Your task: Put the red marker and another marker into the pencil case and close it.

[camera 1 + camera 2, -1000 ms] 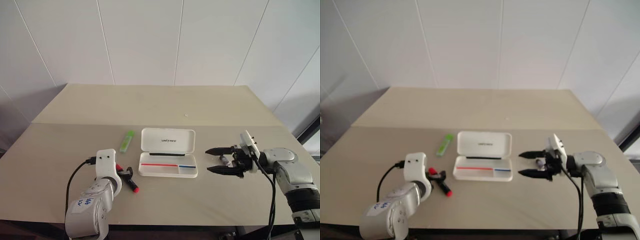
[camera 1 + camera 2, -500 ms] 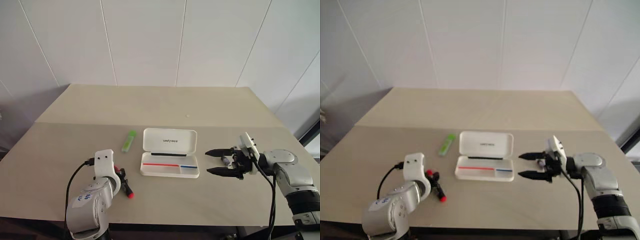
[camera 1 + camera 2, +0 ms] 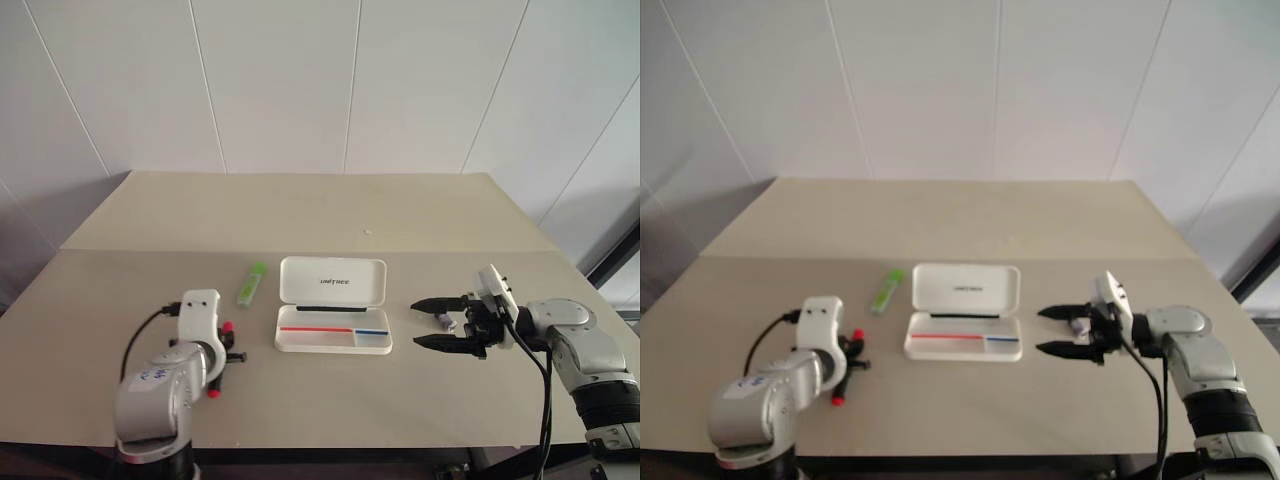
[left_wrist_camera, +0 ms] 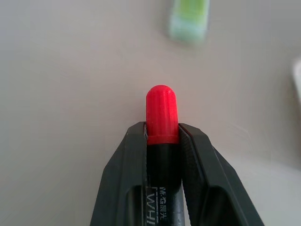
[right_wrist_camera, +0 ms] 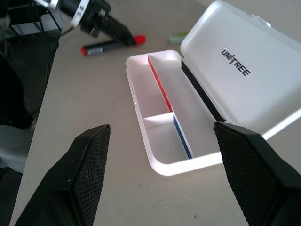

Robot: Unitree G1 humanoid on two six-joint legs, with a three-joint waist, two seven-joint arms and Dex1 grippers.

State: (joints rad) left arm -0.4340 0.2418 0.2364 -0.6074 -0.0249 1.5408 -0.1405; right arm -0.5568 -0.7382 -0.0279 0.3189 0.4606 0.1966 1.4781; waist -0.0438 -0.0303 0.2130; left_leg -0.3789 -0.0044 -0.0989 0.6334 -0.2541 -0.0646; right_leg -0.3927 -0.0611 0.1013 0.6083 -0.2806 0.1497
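Note:
Next, my left gripper releases the red marker in the tray's long back compartment (image 3: 341, 320), just in front of the hinge.
My left gripper (image 4: 161, 129) is shut on the red marker (image 4: 161, 113), and the red cap sticks out past the fingertips. This sits low over the table, left of the pencil case (image 3: 283, 340). The marker's red cap (image 3: 228, 326) and red end (image 3: 213, 393) show on either side of the fingers. The white case lies open with its lid (image 3: 333, 282) tilted back and its tray (image 5: 134, 101) holding nothing. The green marker (image 3: 252, 283) lies on the table just left of the lid. My right gripper (image 3: 416, 322) hangs open to the right of the case, pointing at it.
A small dark-silver object (image 3: 447, 321) lies on the table between the right gripper's fingers, near their base. The beige table (image 3: 330, 210) runs far back to a white panelled wall. Its front edge is close below both arms.
My left gripper has shut on the red marker and carried it a little to the left, away from the case. The right arm has stayed still, and the head camera has shifted slightly.

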